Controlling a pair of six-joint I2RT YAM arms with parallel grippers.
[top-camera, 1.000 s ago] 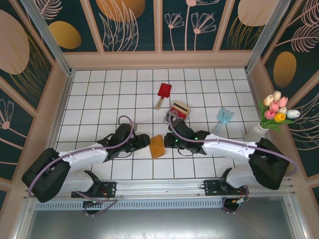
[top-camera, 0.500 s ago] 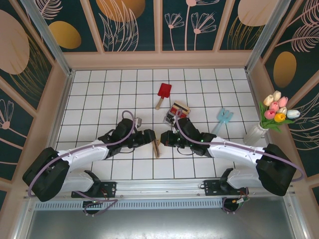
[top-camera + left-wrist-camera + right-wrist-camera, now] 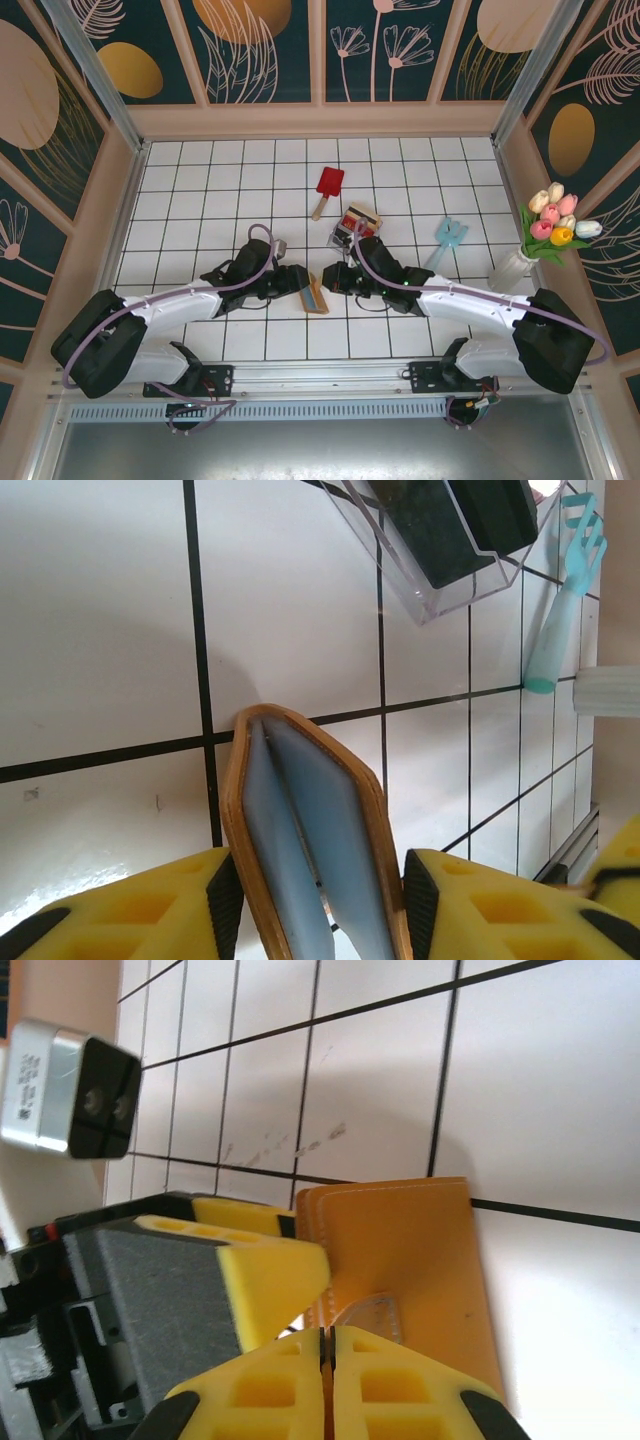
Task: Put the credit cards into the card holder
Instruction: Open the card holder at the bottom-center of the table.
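Observation:
I will open my left gripper, as it spans both covers of the card holder, and pinch only one cover's edge (image 3: 238, 802) with it while my right gripper spreads the other cover.
The card holder (image 3: 316, 294), an orange-tan leather bifold, stands on edge between my two grippers, partly spread in a V with a pale blue lining (image 3: 310, 810). My left gripper (image 3: 300, 283) has its black pads against both outer faces of the holder (image 3: 315, 880). My right gripper (image 3: 333, 280) is shut (image 3: 328, 1345) on the holder's thin leather strap. The holder's outer face (image 3: 420, 1250) shows in the right wrist view. The credit cards (image 3: 361, 219) sit in a clear plastic box (image 3: 440, 570) behind the grippers, red and tan ones on top.
A red paddle with a wooden handle (image 3: 328, 186) lies further back. A teal plastic fork (image 3: 450, 236) lies to the right, near a vase of tulips (image 3: 545, 235). Wooden walls enclose the white tiled floor (image 3: 200, 200).
The card holder lay flat a second ago and now stands on edge. The left jaws have narrowed onto it. The right gripper is still at the holder, gripping its strap.

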